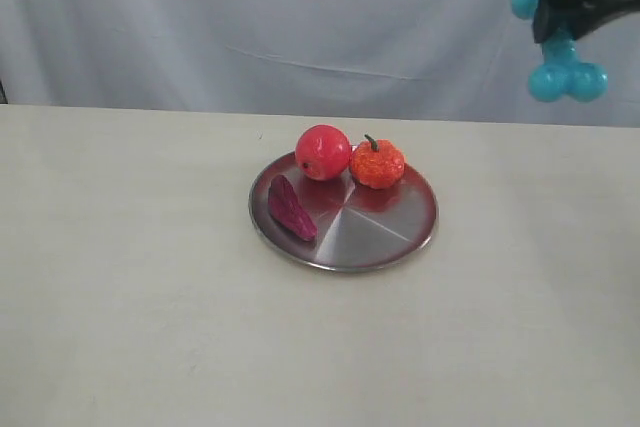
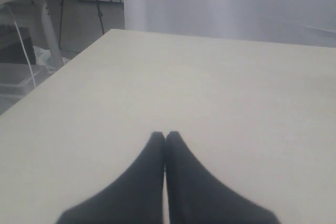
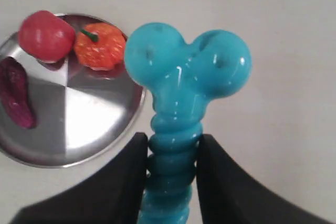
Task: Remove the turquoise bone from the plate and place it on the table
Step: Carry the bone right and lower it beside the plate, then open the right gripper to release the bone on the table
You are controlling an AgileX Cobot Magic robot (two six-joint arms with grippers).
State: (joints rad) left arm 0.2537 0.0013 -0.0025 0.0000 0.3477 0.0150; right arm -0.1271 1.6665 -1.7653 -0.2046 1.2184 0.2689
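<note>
I will set the turquoise bone on the bare table (image 1: 475,252) beside the silver plate, opposite the magenta wedge, with my right gripper.
The turquoise bone (image 1: 566,72) hangs high in the air at the upper right of the exterior view, well to the right of the plate (image 1: 400,232). My right gripper (image 3: 172,148) is shut on the bone's ribbed shaft (image 3: 174,150), knobbed end pointing down toward the table (image 1: 120,277). The silver plate (image 3: 89,124) lies below and off to one side of the bone. My left gripper (image 2: 165,136) is shut on nothing, low over bare beige tabletop; it does not show in the exterior view.
On the plate sit a red apple (image 1: 322,152), a small orange pumpkin (image 1: 377,163) and a dark magenta ridged wedge (image 1: 290,208). A white curtain (image 1: 300,17) hangs behind the table. Beyond the table's edge stand a desk and stands (image 2: 47,24).
</note>
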